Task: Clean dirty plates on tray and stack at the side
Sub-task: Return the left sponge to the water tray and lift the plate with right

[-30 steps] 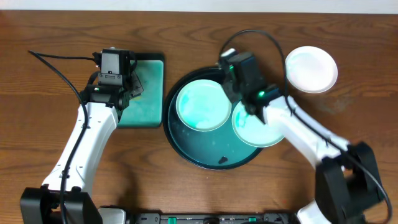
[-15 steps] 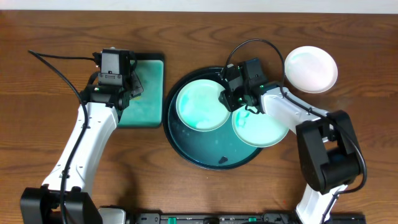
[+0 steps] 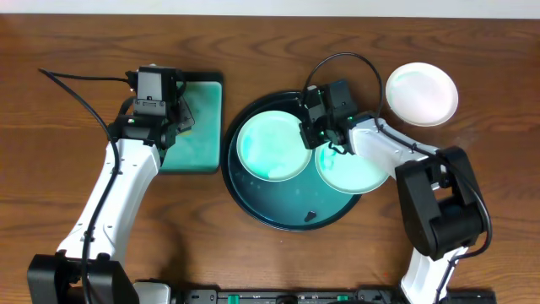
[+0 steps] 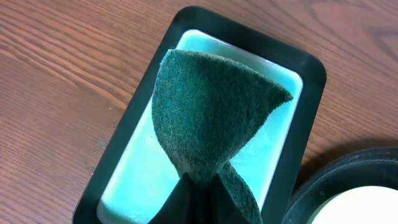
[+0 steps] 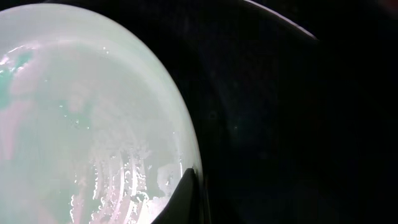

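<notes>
My right gripper needs to set the teal-smeared plate down on top of the white plate (image 3: 421,91) on the bare table.
The large round tray (image 3: 253,203) holds two plates. The left plate (image 3: 270,145) is smeared teal. The paler right plate (image 3: 353,171) lies on the tray's right rim. A third, white plate (image 3: 422,93) sits on the table at the upper right. My right gripper (image 3: 317,137) is shut on the left plate's right rim, where the two plates meet. In the right wrist view one finger (image 5: 183,202) lies on the wet plate (image 5: 81,124); the other is hidden in the dark. My left gripper (image 4: 202,202) is shut on a green scouring pad (image 4: 211,112), held above the sponge tray (image 4: 308,124).
The rectangular sponge tray (image 3: 198,152) lies just left of the round tray. A small dark speck (image 3: 310,215) lies in the round tray near its front. Bare wooden table surrounds everything. Cables trail from both arms.
My right gripper moved down and left from above the tray's back rim to the left plate's right rim and closed on it. The left arm and pad have not moved.
</notes>
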